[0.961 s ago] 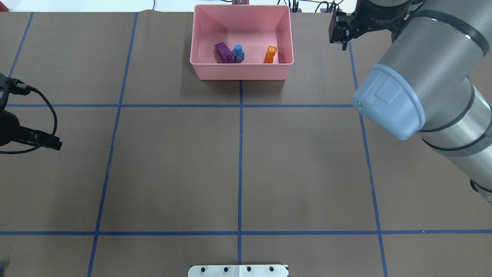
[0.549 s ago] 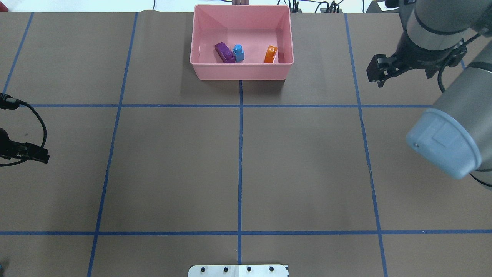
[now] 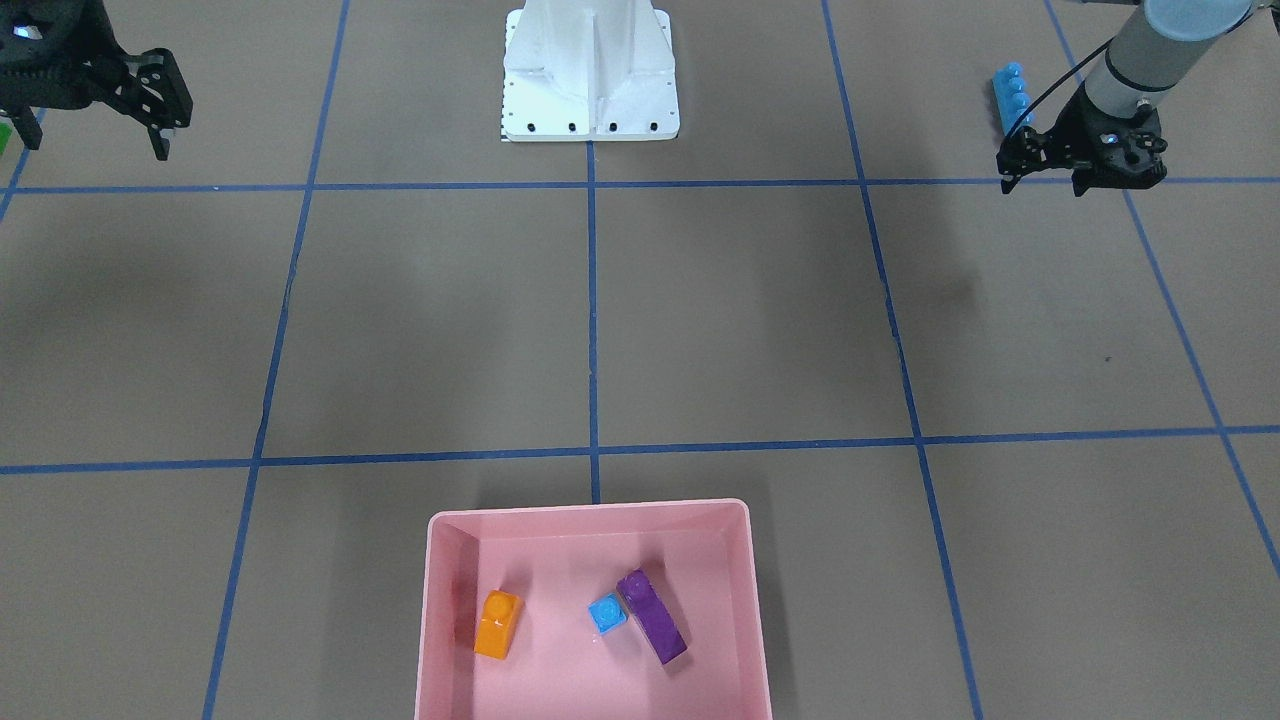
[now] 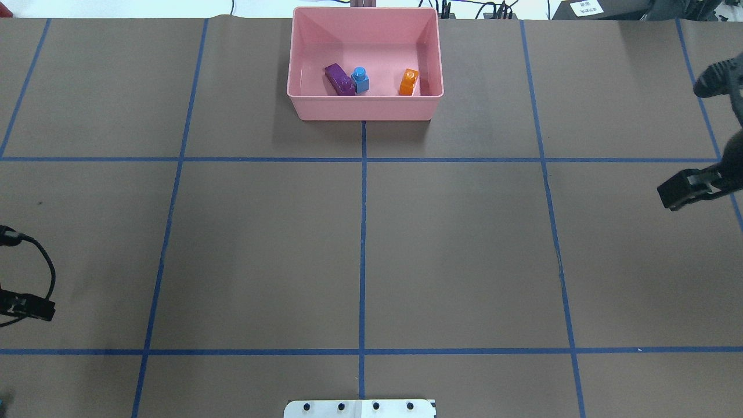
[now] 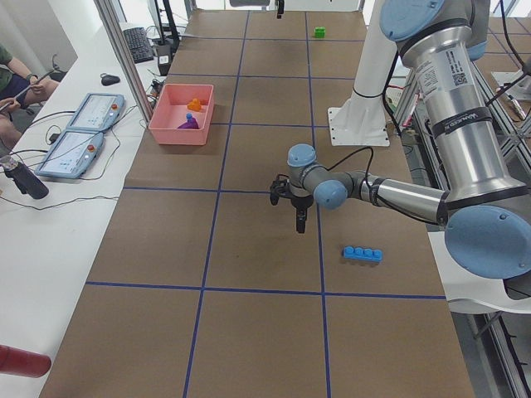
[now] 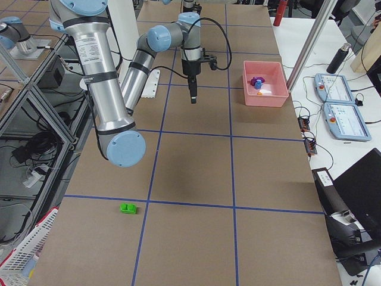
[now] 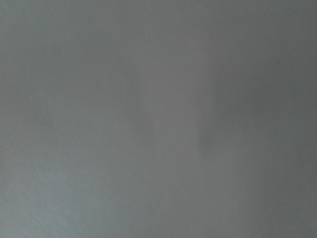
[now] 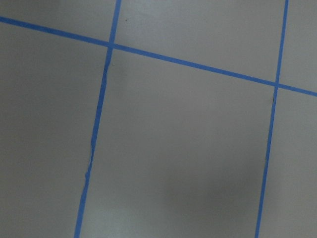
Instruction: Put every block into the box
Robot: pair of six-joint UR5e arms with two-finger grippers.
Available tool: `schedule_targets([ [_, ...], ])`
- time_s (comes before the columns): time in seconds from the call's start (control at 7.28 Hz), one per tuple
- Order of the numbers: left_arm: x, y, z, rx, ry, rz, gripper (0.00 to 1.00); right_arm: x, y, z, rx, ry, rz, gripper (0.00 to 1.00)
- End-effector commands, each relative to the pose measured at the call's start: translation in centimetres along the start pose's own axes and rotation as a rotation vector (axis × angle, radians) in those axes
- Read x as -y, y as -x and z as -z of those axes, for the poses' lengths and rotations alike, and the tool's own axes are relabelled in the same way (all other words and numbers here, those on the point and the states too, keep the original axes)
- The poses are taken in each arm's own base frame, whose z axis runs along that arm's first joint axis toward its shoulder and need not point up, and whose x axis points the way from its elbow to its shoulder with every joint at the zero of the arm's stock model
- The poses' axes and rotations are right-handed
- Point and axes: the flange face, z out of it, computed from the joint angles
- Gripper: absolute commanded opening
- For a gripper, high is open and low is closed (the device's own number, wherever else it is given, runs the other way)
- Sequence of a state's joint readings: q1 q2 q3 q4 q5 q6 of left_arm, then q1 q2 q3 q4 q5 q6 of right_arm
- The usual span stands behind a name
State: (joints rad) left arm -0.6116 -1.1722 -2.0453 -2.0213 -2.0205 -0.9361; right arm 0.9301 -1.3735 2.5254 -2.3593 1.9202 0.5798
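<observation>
The robot's left gripper will next move to the middle of the long blue block (image 3: 1015, 101) on the table and close there.
The pink box (image 4: 365, 108) stands at the table's far middle. Inside it lie a purple block (image 4: 340, 79), a small blue block (image 4: 360, 80) and an orange block (image 4: 409, 82). A long blue block (image 3: 1010, 95) lies on the table on my left side, close behind my left gripper (image 3: 1040, 185), which hangs open and empty. A green block (image 6: 128, 208) sits on the table far out on my right side. My right gripper (image 3: 95, 142) is open and empty, hanging high above the table, well away from it. The left wrist view is a grey blur.
The white robot base plate (image 3: 590, 95) sits at the table's near middle edge. Blue tape lines (image 4: 363, 232) divide the brown table into squares. A person's arm (image 5: 12, 79) and tablets (image 5: 87, 124) are at a side desk beyond the box.
The right arm swung away from the box, out to the right and back toward the robot. The left gripper slid back along the left edge toward the robot.
</observation>
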Motion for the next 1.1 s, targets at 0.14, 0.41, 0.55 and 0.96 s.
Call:
schedule_targets([
  [0.14, -7.0, 3.1, -3.5, 0.077, 0.055, -0.072, 1.0, -3.7, -3.9, 1.8, 0.057, 0.008, 0.018, 1.0],
  [0.41, -9.7, 5.7, -3.5, 0.067, 0.083, -0.127, 1.0, -3.5, -4.1, 1.8, 0.053, 0.006, 0.019, 1.0],
  [0.55, -10.6, 5.9, -4.8, 0.061, 0.124, -0.153, 1.0, -3.5, -4.0, 1.9, 0.054, 0.003, 0.023, 1.0],
  [0.96, -12.4, 7.6, -7.7, -0.01, 0.176, -0.195, 1.0, -3.2, -4.0, 1.9, 0.048, -0.005, 0.025, 1.0],
])
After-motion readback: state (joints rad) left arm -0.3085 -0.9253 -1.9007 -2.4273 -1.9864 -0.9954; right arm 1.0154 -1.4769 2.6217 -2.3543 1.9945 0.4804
